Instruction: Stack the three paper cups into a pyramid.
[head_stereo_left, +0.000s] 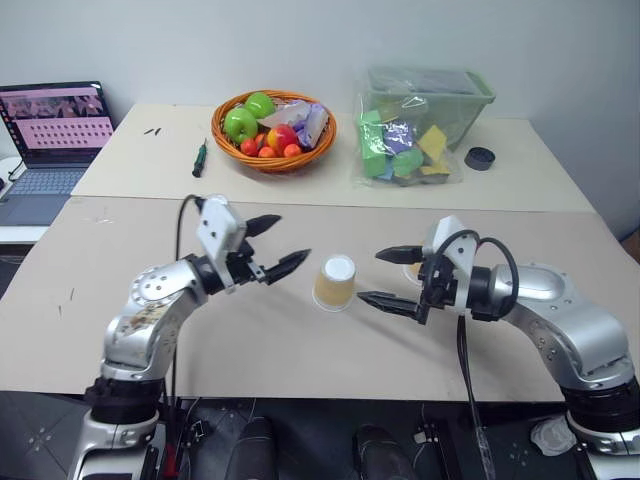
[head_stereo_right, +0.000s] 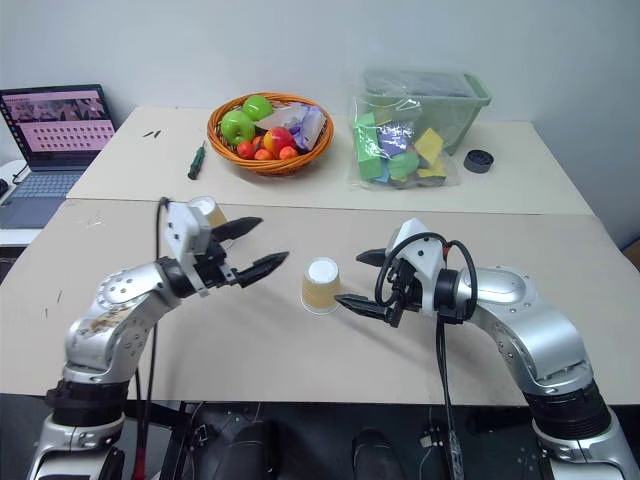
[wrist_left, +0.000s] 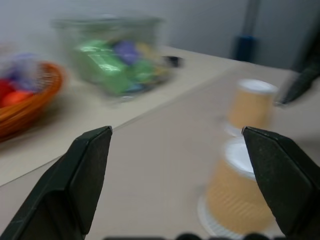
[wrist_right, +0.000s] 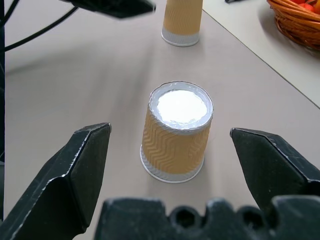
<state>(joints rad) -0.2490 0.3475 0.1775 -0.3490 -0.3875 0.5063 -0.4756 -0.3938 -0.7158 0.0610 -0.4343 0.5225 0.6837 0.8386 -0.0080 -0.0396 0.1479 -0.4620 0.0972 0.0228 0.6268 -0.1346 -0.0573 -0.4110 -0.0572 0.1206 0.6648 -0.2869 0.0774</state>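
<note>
I will next close my right gripper on the sides of the third cup (head_stereo_left: 412, 270), the one behind it, farthest from my left gripper.
Three paper cups stand upside down on the tan table (head_stereo_left: 250, 340), white bases up. The middle cup (head_stereo_left: 335, 283) sits between my two grippers, touched by neither. A second cup (head_stereo_right: 208, 211) is partly hidden behind my left gripper (head_stereo_left: 295, 236), which is open and empty, just left of the middle cup. The third cup (head_stereo_left: 412, 270) peeks out behind my right gripper (head_stereo_left: 369, 275), also open and empty, its fingertips close to the middle cup's right side. The right wrist view shows the middle cup (wrist_right: 177, 132) centred ahead of the fingers and the far cup (wrist_right: 182, 22) beyond. No cup rests on another.
On the far table stand a wicker basket of fruit (head_stereo_left: 273, 130) and a clear plastic bag of coloured blocks (head_stereo_left: 420, 125) in front of a green bin. A green screwdriver (head_stereo_left: 199, 158) and a black round cap (head_stereo_left: 480, 158) lie there too. A laptop (head_stereo_left: 55, 130) is at the far left.
</note>
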